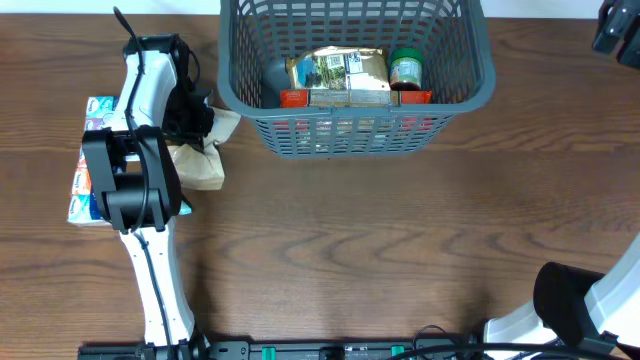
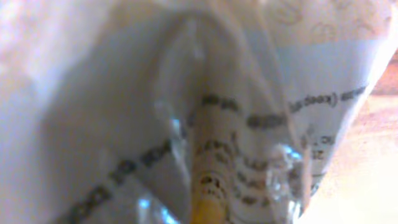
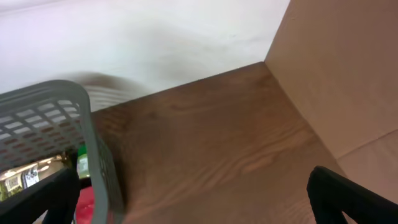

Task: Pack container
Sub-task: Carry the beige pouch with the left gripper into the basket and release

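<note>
Next, I let go of the tan and clear crinkled packet with my left gripper on the gold packet inside the dark grey container (image 1: 343, 83).
The dark grey lattice container (image 1: 470, 95) stands at the back middle and holds several packets (image 1: 338, 75) and a green-lidded jar (image 1: 405, 68). My left gripper (image 1: 197, 118) is left of it, down on a tan and clear crinkled packet (image 1: 203, 165) lying on the table. That packet (image 2: 205, 124) fills the left wrist view, pinched into a ridge at the jaws and hiding the fingers. My right gripper (image 1: 615, 30) is open and empty at the back right (image 3: 199, 208), with the container's corner (image 3: 93, 143) to its left.
A blue and white packet (image 1: 85, 165) lies on the table at the far left, partly under the left arm. A cardboard-coloured wall (image 3: 348, 74) stands to the right of the right gripper. The right arm's base (image 1: 575, 305) is at the front right.
</note>
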Motion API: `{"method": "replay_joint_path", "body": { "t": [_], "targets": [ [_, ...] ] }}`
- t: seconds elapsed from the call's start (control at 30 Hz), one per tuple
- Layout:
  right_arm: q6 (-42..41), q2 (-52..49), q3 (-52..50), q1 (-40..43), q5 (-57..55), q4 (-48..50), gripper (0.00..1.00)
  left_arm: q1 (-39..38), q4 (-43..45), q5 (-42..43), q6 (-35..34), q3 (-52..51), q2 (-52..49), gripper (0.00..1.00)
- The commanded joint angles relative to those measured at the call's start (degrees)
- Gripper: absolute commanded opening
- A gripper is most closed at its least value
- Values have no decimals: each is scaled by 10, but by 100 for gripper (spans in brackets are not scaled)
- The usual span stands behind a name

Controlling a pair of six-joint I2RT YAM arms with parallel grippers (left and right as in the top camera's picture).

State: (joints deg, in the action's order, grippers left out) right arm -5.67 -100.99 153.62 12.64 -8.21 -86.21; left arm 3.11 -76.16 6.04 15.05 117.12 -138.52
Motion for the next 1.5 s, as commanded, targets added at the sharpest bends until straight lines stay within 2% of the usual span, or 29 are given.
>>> {"method": "replay_joint_path", "body": {
  "t": [0.0,0.3,0.67,0.8,0.93,1.03,1.17,1.33,1.47],
  "targets": [
    [-7,0,0,5,-9,-6,99,0,-17,15,-1,17,33,6],
    [-7,0,0,6,-8,-6,99,2,-30,-14,-2,21,225,6],
    [2,0,0,10,-10,-15,99,-7,22,-41,3,21,435,6],
    [2,0,0,9,-10,-15,99,-44,66,-34,67,21,462,6],
    [2,0,0,10,-10,-15,99,-115,112,-20,191,21,464,5],
    [-9,2,0,13,-10,-15,99,-176,181,-22,284,21,463,6],
    [-51,2,0,36,-8,-16,99,-247,322,-22,403,21,451,6],
    [-50,3,0,56,19,-31,100,-289,459,1,424,21,401,6],
    [-50,3,0,57,18,-40,99,-293,466,18,423,21,326,6]
  ]
}}
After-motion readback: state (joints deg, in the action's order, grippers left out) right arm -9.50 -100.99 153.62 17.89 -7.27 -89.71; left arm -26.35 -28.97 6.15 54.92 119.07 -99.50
